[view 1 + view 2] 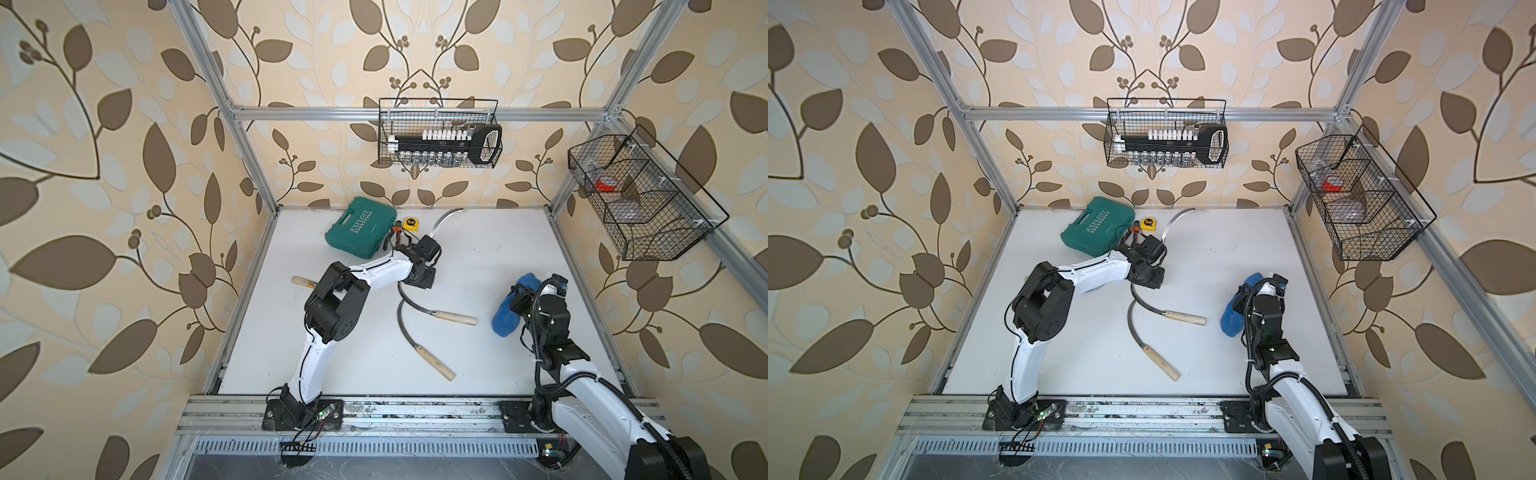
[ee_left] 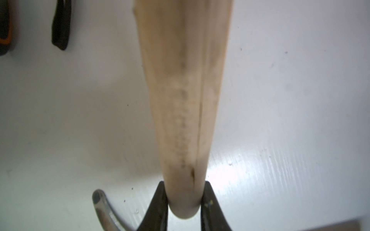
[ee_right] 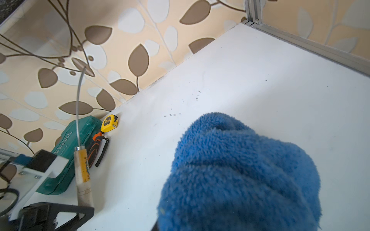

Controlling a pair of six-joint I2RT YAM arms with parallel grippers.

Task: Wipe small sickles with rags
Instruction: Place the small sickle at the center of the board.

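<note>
My left gripper needs to let go of the sickle on the table [image 1: 431, 252] between the pliers and the two mid-table sickles.
My left gripper [image 1: 428, 249] is shut on the butt end of a small sickle's pale wooden handle [image 2: 184, 100]. It holds the sickle upright, with the thin grey blade [image 1: 444, 220] curving up toward the back wall. Two more sickles [image 1: 455, 318] [image 1: 436, 363] lie crossed mid-table in both top views. Another handle [image 1: 303, 281] pokes out from under the left arm. On the right, the blue fluffy rag [image 1: 505, 316] hangs bunched from my right gripper [image 1: 520, 298]. In the right wrist view the rag [image 3: 240, 170] hides the jaws.
A teal tool case [image 1: 360, 227], a yellow tape measure [image 1: 411, 223] and orange-and-black pliers [image 1: 395, 237] sit at the back left, just behind the left gripper. Wire baskets hang on the back wall [image 1: 440, 133] and the right wall [image 1: 636, 199].
</note>
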